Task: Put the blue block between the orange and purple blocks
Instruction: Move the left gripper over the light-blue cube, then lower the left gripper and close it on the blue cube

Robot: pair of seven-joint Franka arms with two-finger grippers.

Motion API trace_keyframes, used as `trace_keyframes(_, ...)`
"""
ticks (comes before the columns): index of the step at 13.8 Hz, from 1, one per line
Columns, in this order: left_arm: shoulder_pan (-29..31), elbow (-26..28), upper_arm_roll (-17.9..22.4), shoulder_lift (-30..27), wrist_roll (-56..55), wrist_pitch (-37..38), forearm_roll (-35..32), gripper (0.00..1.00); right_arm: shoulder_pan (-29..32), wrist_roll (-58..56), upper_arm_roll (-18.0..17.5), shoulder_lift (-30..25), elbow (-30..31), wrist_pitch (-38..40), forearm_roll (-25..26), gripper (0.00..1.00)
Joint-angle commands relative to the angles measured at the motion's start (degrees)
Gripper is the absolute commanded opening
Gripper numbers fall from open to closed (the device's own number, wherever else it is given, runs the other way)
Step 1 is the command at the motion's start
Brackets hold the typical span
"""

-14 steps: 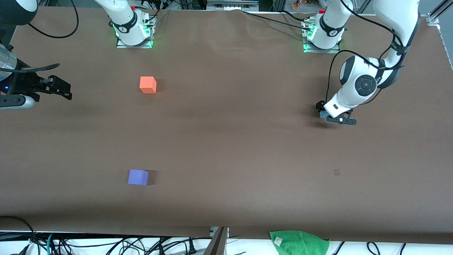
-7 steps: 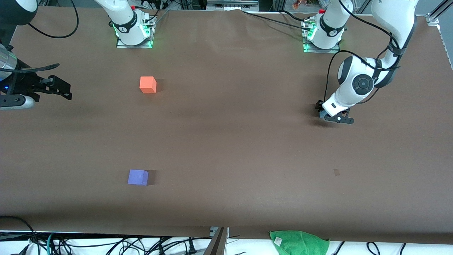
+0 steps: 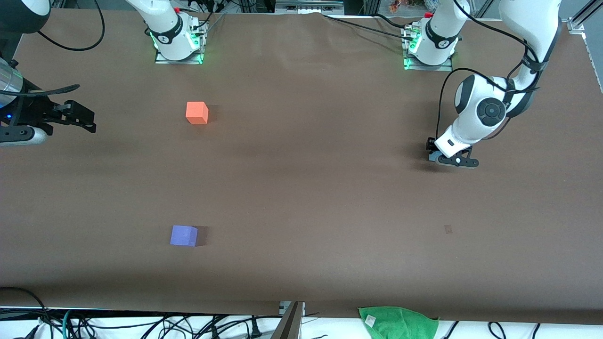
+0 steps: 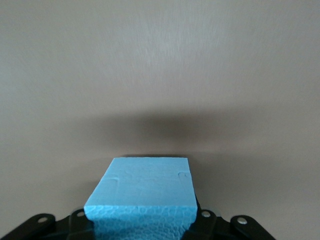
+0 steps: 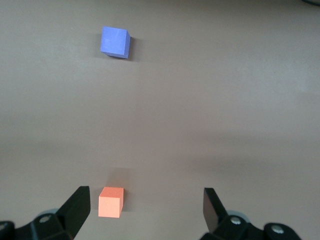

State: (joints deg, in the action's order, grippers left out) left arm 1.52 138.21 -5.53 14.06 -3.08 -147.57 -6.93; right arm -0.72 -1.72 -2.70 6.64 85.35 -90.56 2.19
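My left gripper has the blue block low at the table surface. It will let it go on the bare table halfway across to the orange and purple blocks (image 3: 309, 162).
The light blue block (image 4: 142, 192) sits between the jaws of my left gripper (image 4: 142, 222), which is shut on it. That left gripper (image 3: 446, 157) is low at the table surface toward the left arm's end, and the hand hides almost all of the block in the front view. The orange block (image 3: 197, 113) and the purple block (image 3: 183, 236) lie toward the right arm's end, the purple one nearer the front camera. Both also show in the right wrist view, orange block (image 5: 110, 202) and purple block (image 5: 115, 42). My right gripper (image 3: 87, 120) waits open and holds nothing.
A wide stretch of brown table (image 3: 301, 188) separates the left gripper from the two blocks. A green cloth (image 3: 398, 322) hangs at the table's front edge. Both arm bases (image 3: 176, 42) stand along the table's back edge.
The left gripper's jaws have closed onto the blue block, and the hand has shifted slightly. The right arm and the other blocks have not moved.
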Motion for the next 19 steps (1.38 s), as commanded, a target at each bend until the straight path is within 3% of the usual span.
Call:
trace_keyframes(1,-0.3,-6.3,-2.0,-2.1,-0.5,9.5,-0.5,0.13,0.3,-0.1,-0.2,-0.1,-0.2,-0.1,0.0,1.0)
trace_keyframes(5,-0.8,-23.0,-6.0,0.3,-2.4,29.6,0.2,0.13,0.4,-0.3,-0.2,-0.1,-0.2,-0.1,0.0,1.0)
trace_keyframes(7,-1.9,-30.2,-7.4,2.9,-3.9,36.3,4.4,0.13,0.4,-0.3,-0.2,-0.1,-0.2,-0.1,0.0,1.0)
trace_keyframes(10,-7.6,-36.1,-7.6,6.0,-12.0,37.4,8.3,0.14,0.4,-0.4,-0.2,-0.1,-0.2,-0.1,0.0,1.0)
trace_keyframes(15,-22.8,-48.4,-7.6,17.6,-30.6,36.8,10.5,0.14,0.5,-0.5,-0.1,-0.1,-0.2,0.0,0.0,1.0)
trace_keyframes(19,-29.4,-54.2,-7.4,25.7,-32.8,32.5,10.2,0.14,0.5,-0.4,-0.1,-0.1,-0.2,0.0,0.0,1.0)
